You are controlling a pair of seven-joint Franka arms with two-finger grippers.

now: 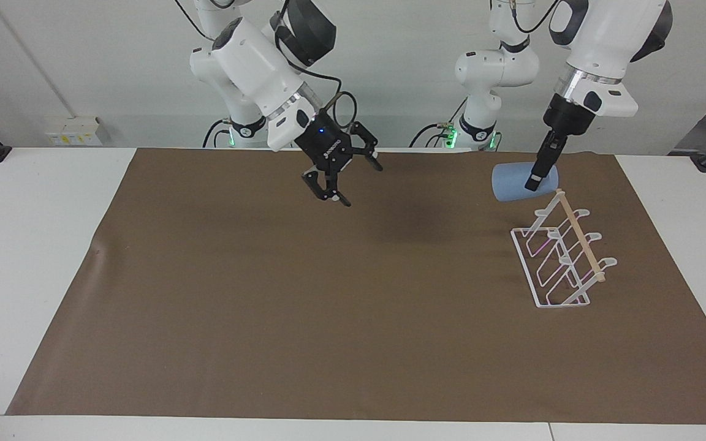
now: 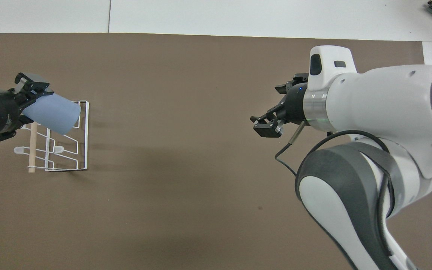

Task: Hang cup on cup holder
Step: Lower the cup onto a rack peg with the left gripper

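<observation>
Next, my left gripper lets go of the light blue cup on the cup holder's end [image 2: 66, 107], away from the exposed white tips of the cup holder.
The light blue cup [image 1: 515, 182] lies on its side in the air, held in my left gripper [image 1: 535, 179], which is shut on its closed end. The cup's open mouth points toward the right arm's end of the table. It hangs just above the white wire cup holder [image 1: 564, 257] with its wooden rod [image 1: 581, 239], and I see no contact. In the overhead view the cup [image 2: 53, 112] and left gripper [image 2: 32, 103] cover part of the cup holder [image 2: 62, 142]. My right gripper [image 1: 341, 177] is open and empty over the brown mat; it also shows in the overhead view [image 2: 266, 125].
A brown mat [image 1: 304, 306] covers most of the white table [image 1: 34, 257]. The cup holder stands on it toward the left arm's end. The right arm's bulk [image 2: 369, 150] fills one side of the overhead view.
</observation>
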